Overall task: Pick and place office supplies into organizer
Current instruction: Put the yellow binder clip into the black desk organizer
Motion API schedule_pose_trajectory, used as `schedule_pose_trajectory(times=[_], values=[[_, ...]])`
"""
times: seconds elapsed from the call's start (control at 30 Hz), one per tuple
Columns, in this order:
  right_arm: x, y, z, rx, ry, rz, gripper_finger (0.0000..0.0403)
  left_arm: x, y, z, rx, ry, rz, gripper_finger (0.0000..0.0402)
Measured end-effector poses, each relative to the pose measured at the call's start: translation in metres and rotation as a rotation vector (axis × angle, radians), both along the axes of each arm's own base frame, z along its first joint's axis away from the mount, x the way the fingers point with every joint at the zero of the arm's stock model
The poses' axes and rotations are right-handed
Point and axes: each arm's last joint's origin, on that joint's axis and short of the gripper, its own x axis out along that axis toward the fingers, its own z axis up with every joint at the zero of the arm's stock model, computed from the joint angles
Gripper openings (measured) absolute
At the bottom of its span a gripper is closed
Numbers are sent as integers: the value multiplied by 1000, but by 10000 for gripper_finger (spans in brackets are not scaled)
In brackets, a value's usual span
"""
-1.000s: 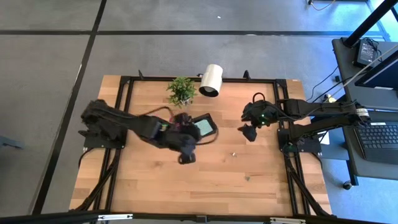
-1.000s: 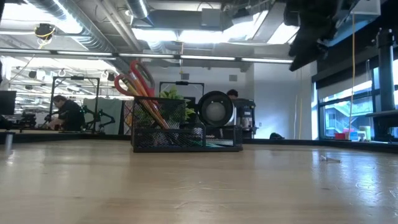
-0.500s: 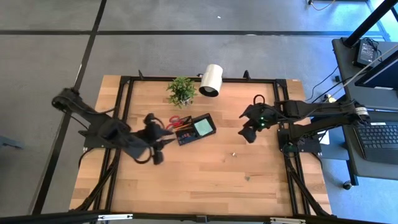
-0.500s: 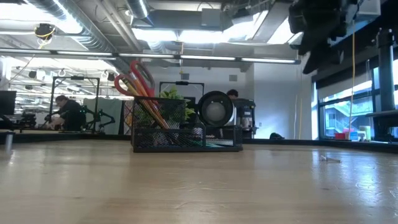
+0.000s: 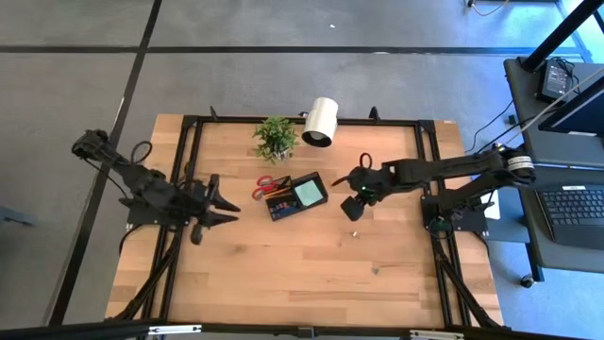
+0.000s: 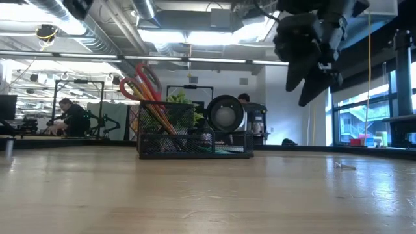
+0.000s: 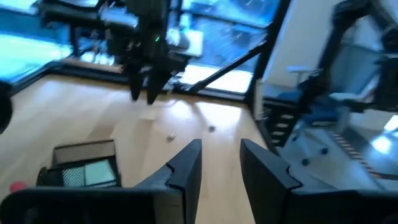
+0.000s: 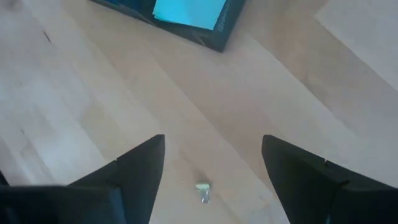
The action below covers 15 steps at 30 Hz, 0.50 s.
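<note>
I should close my right gripper on the metal clip's pale body point(image 5: 355, 234) point(image 8: 203, 186), beside its wire loop, so that I take the clip that is nearest the black organizer.
The black organizer point(image 5: 283, 206) stands mid-table with the teal note pad point(image 5: 308, 195) in its right compartment. The red-handled scissors point(image 5: 266, 184) stand in its left end, handles point(image 6: 142, 83) sticking up and leaning outward. A tiny metal clip point(image 8: 203, 190) lies on the wood right of the organizer, and another clip point(image 5: 376, 271) lies nearer the front. My right gripper point(image 5: 351, 208) hangs open above the first clip, fingers pointing steeply down on either side of it without touching. My left gripper point(image 5: 225, 204) is open and empty left of the organizer, pointing almost level at it.
A small green potted plant point(image 5: 275, 138) and a white cylindrical lamp point(image 5: 322, 121) stand at the far edge behind the organizer. The black table frame point(image 5: 189, 142) runs along the sides. Bare wood stretches across the near half of the table.
My left gripper has drawn back from over the organizer toward the table's left edge, sinking and tipping from pointing down to nearly level. My right gripper has moved left toward the organizer and down over the clip, rolling as it went. Nothing on the table has moved.
</note>
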Motion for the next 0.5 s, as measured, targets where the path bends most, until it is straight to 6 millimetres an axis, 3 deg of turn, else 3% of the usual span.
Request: schedule_pose_trajectory(times=[0.3, 0.5], values=[[20, 19, -4, -26, 138, -23, 272, -40, 24, -32, -4, -148, -43, 104], [26, 42, -10, -45, 225, 7, 272, -55, 33, -49, -4, -237, -36, 97]])
